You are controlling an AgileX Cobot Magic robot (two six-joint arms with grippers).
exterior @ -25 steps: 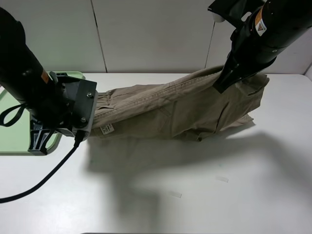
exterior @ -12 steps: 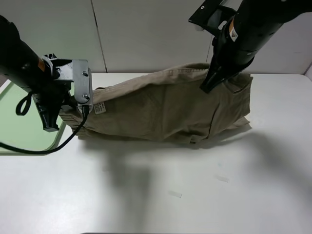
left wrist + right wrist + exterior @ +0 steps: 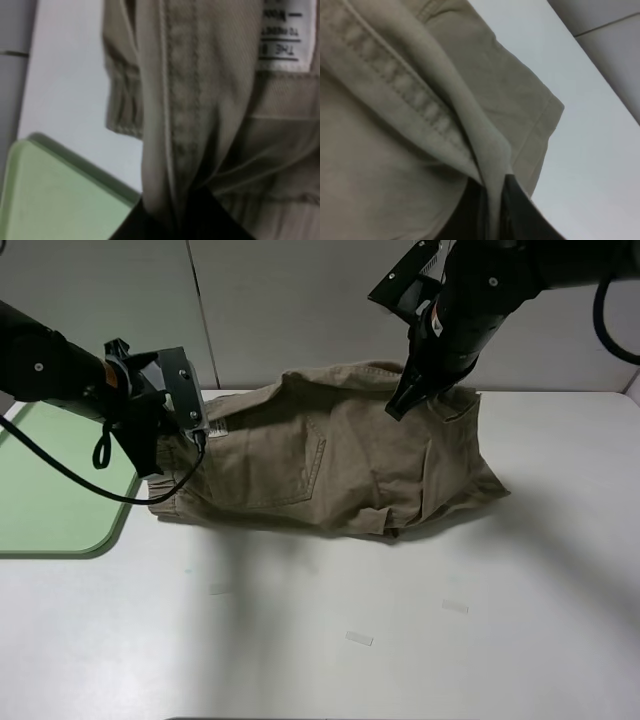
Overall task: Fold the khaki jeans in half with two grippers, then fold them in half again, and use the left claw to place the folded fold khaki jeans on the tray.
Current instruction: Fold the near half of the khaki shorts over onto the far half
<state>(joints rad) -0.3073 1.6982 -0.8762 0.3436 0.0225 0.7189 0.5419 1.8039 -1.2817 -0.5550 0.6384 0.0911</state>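
Note:
I need to use my right gripper to release the lifted edge on the lower layer at the hem end [image 3: 443, 430] [image 3: 512, 192] of the khaki jeans.
The khaki jeans [image 3: 330, 465] lie across the back half of the white table, one edge lifted off it. My left gripper [image 3: 152, 458] is shut on the gathered waistband end beside the tray [image 3: 50, 490]. In the left wrist view the fabric [image 3: 200, 100] with its white label runs into the dark jaws of that gripper [image 3: 175, 222], with the mint tray [image 3: 50, 195] alongside. My right gripper [image 3: 398, 408] is shut on the hem end, holding it up near the back wall. The right wrist view shows a stitched seam [image 3: 420, 105] pinched in its gripper [image 3: 492, 215].
The tray's long side runs along the table's left edge. A black cable [image 3: 70, 475] loops from the left arm over the tray. Small bits of clear tape [image 3: 358, 638] lie on the bare front of the table. A panelled wall stands close behind.
Both grippers have carried the lifted edge of the jeans toward the back wall. The right gripper shifted left and the left arm reached farther back, toward the wall. The cloth now lies wider and flatter.

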